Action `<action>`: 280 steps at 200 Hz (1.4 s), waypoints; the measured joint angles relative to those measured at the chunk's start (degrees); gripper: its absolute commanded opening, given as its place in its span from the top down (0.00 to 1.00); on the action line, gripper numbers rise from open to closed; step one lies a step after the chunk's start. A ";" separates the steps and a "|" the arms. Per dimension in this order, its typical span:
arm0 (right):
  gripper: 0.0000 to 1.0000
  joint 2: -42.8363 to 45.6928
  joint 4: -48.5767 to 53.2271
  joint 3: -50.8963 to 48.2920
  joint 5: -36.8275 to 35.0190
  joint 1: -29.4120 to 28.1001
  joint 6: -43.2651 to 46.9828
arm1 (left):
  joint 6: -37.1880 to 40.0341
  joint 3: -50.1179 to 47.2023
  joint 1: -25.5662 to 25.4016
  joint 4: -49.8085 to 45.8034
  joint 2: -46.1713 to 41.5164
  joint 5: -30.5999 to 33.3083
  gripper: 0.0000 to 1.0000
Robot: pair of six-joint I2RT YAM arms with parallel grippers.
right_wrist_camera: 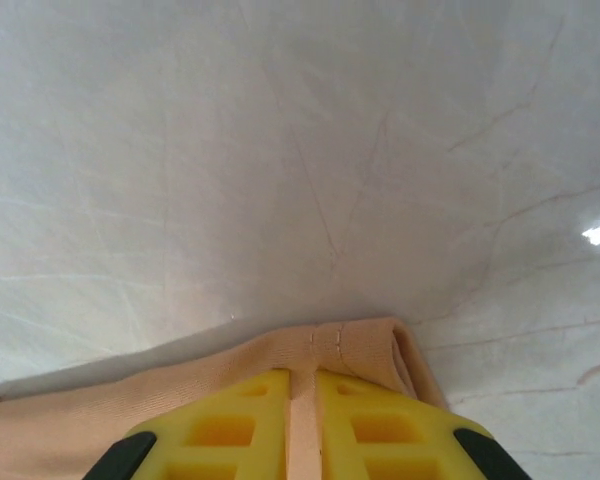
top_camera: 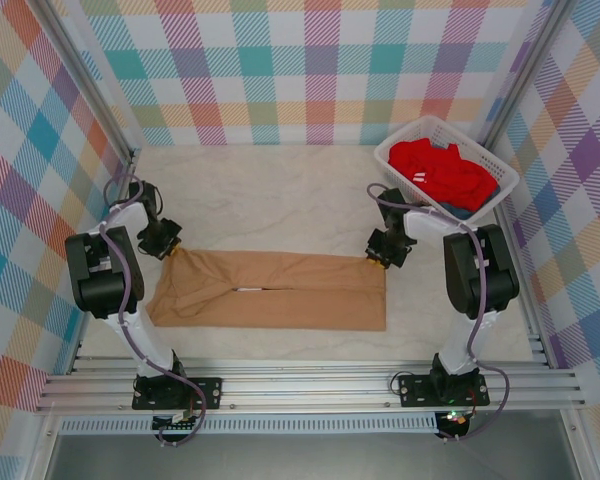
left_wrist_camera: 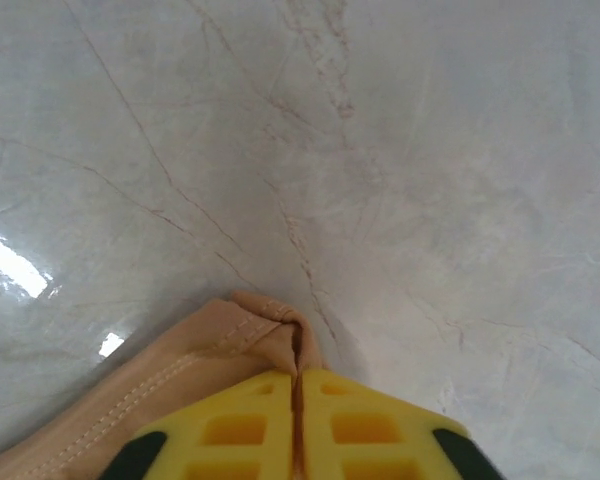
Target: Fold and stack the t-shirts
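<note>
The collar end of the tan t-shirt has slanting creases, so the robot's left gripper needs to take the bunched fabric there (top_camera: 182,281) and pull it smooth while the right gripper stays still.
A tan-orange garment (top_camera: 270,292) lies in a long flat band across the middle of the table. My left gripper (top_camera: 170,248) pinches its far left corner. The left wrist view shows the yellow fingers (left_wrist_camera: 230,430) pressed together on a bunched, stitched corner of the tan-orange garment (left_wrist_camera: 250,335). My right gripper (top_camera: 380,258) holds the far right corner. In the right wrist view a strip of the tan-orange garment's hem (right_wrist_camera: 340,350) runs between the yellow fingers (right_wrist_camera: 380,430). A bright red t-shirt (top_camera: 442,172) lies crumpled in the basket.
A white lattice basket (top_camera: 397,148) stands at the back right, close behind my right arm. Checked walls close in the table on three sides. Bare marbled tabletop (top_camera: 270,195) stretches behind the tan-orange garment.
</note>
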State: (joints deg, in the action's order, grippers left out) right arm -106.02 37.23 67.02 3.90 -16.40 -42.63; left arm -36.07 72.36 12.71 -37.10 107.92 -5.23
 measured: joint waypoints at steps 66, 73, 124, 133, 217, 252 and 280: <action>0.86 -1.22 1.79 1.84 -1.36 0.00 1.73 | 1.01 2.60 0.17 -0.44 1.09 2.40 1.00; 0.87 -1.29 1.92 1.95 -1.55 0.00 1.92 | 1.01 2.97 0.17 -0.44 1.09 2.80 1.00; 0.86 -2.21 2.82 3.08 -1.75 0.00 2.82 | 1.99 5.75 0.61 -3.32 1.01 5.14 1.00; 0.86 -2.29 2.89 3.26 -1.73 0.00 2.82 | 2.51 6.27 0.68 -3.72 1.05 5.31 1.00; 0.81 -3.13 2.93 5.79 -1.27 0.26 5.03 | 4.87 8.92 0.61 -6.93 2.23 6.12 0.55; 0.81 -3.13 2.89 7.67 -0.98 0.26 6.29 | 3.89 3.13 -1.77 -9.40 -8.41 8.02 0.63; 0.81 -3.13 2.91 8.44 -0.26 0.26 7.06 | 2.75 -4.85 -5.57 -10.62 -18.34 7.30 0.67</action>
State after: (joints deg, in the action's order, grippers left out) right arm -109.14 40.14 75.46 3.64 -16.14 -35.57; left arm -33.32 67.51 7.14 -47.72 89.58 2.07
